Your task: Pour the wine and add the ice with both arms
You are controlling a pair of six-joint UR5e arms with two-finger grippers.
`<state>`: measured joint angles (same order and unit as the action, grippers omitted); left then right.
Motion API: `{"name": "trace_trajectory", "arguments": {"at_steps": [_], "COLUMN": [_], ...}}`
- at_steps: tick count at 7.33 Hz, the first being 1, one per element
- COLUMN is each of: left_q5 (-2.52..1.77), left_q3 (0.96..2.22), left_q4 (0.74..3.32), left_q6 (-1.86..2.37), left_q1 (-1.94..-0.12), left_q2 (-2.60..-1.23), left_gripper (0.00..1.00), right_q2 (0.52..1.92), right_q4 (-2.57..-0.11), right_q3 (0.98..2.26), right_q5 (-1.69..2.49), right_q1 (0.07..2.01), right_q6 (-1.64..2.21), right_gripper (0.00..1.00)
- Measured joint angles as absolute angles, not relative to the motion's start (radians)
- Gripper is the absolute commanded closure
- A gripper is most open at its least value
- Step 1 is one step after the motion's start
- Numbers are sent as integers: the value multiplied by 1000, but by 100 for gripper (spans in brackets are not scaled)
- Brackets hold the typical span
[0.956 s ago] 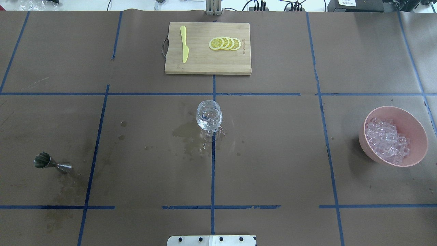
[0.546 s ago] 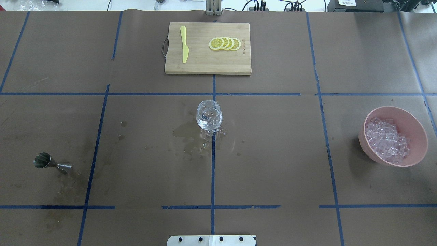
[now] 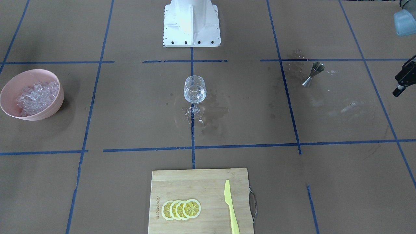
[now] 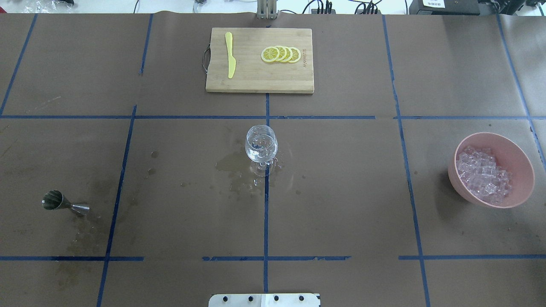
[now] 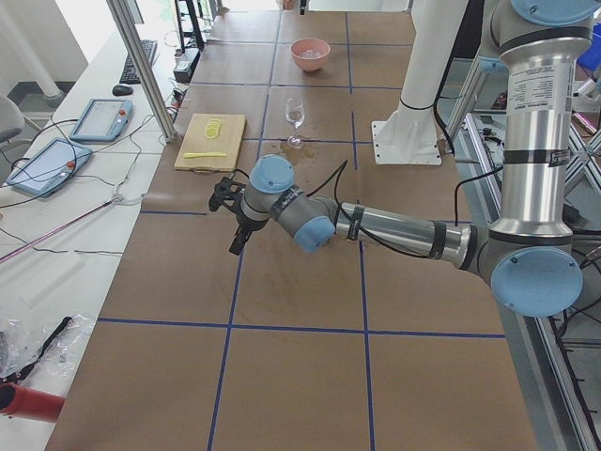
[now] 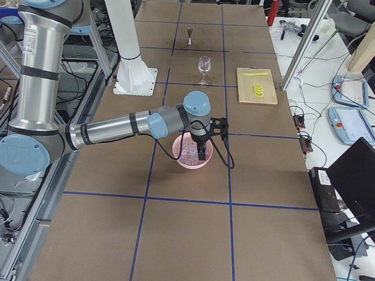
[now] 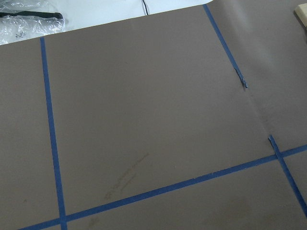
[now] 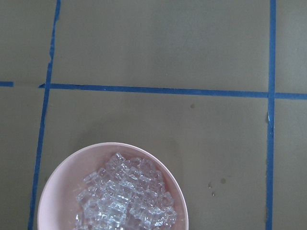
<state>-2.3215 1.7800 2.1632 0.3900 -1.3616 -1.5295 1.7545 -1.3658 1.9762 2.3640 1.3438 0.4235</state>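
The robot's right gripper will next move down to the middle of the ice (image 3: 34,95) (image 8: 121,206) in the pink bowl and close on a cube there.
The wine glass (image 4: 261,147) stands at the table's middle with a little clear wine in its bowl; it also shows in the front view (image 3: 195,91). The ice (image 4: 484,175) fills a pink bowl (image 4: 518,160) at the right, and shows from above in the right wrist view (image 8: 127,199). My right gripper (image 6: 202,155) hangs over that bowl, apart from the ice; I cannot tell whether it is open. My left gripper (image 5: 235,246) hovers over bare table far left, seen at the front view's right edge (image 3: 397,91); I cannot tell its state. Both wrist views show no fingers.
A steel jigger (image 4: 64,204) stands at the front left. A wooden cutting board (image 4: 256,79) at the far middle holds lemon slices (image 4: 281,54) and a yellow knife (image 4: 230,55). Wet patches (image 4: 239,170) surround the glass's foot. The white pedestal (image 3: 191,22) is at the near edge.
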Motion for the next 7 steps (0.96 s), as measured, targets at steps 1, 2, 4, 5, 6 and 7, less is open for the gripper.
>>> {"name": "trace_trajectory", "arguments": {"at_steps": [1, 2, 4, 5, 6, 7], "left_q5": [-2342, -2351, -2354, -2355, -2355, -2355], "left_q3": [1784, 1786, 1793, 1794, 1794, 1795], "left_q4": [2163, 2163, 2165, 2164, 2163, 2163], "left_q6": [390, 390, 393, 394, 394, 395], "left_q1": [-1357, -1354, -1353, -1351, -1351, -1350], "left_q2": [-1520, -1508, -1500, -1500, -1501, -1503], "left_gripper": [0, 0, 0, 0, 0, 0], "right_q2": [1760, 1762, 1762, 1762, 1762, 1762], "right_q4": [-1296, -1233, -1160, -1143, -1136, -1133], "right_q3": [1970, 1960, 1945, 1938, 1933, 1926], "right_q5": [2324, 2285, 2219, 2196, 2179, 2165], "right_q1": [1281, 1220, 1115, 1078, 1047, 1017], "right_q6": [513, 598, 730, 762, 780, 798], "right_gripper": [0, 0, 0, 0, 0, 0]}}
